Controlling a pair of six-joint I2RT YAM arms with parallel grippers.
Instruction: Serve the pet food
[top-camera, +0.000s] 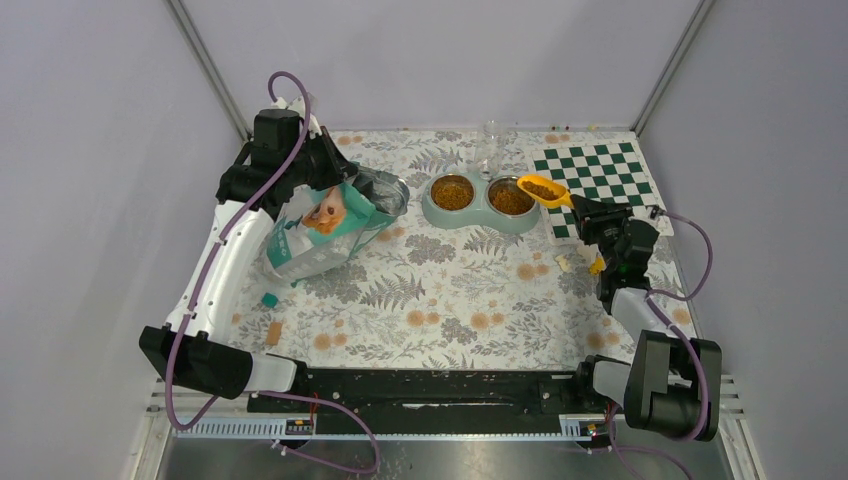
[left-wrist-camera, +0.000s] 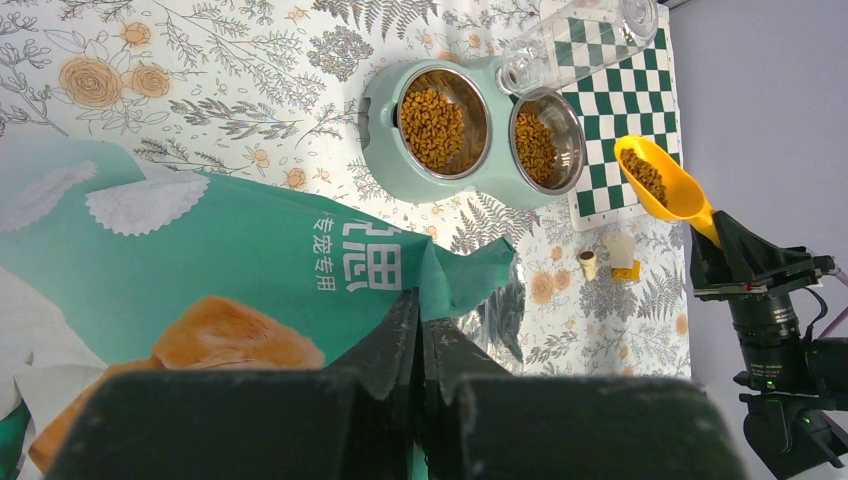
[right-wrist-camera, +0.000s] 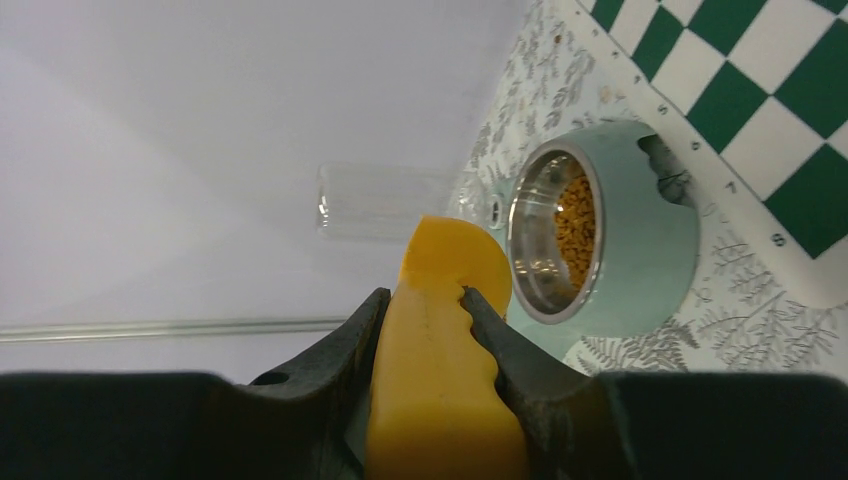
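Next, my right gripper sets the yellow-orange scoop down on the flowered cloth (top-camera: 515, 266) in front of the pale green feeder.
Pet food fills both steel bowls (top-camera: 452, 193) (left-wrist-camera: 538, 145) of a pale green double feeder (top-camera: 475, 218). More pet food lies in the cup of a yellow-orange scoop (left-wrist-camera: 645, 172), which hangs level just right of the right bowl. My right gripper (right-wrist-camera: 425, 295) is shut on the scoop's handle (right-wrist-camera: 445, 350). At the left, a teal bag (top-camera: 315, 235) leans with its foil mouth open. My left gripper (left-wrist-camera: 420, 320) is shut on the bag's upper edge (left-wrist-camera: 470, 275).
A clear bottle (top-camera: 490, 150) stands behind the feeder. A green-and-white checkered mat (top-camera: 610, 175) lies at the back right under the scoop. Small bits lie about: a yellow block (top-camera: 598, 265) near the right arm, a teal cap (top-camera: 270, 298) and a tan piece (top-camera: 275, 333) at the left.
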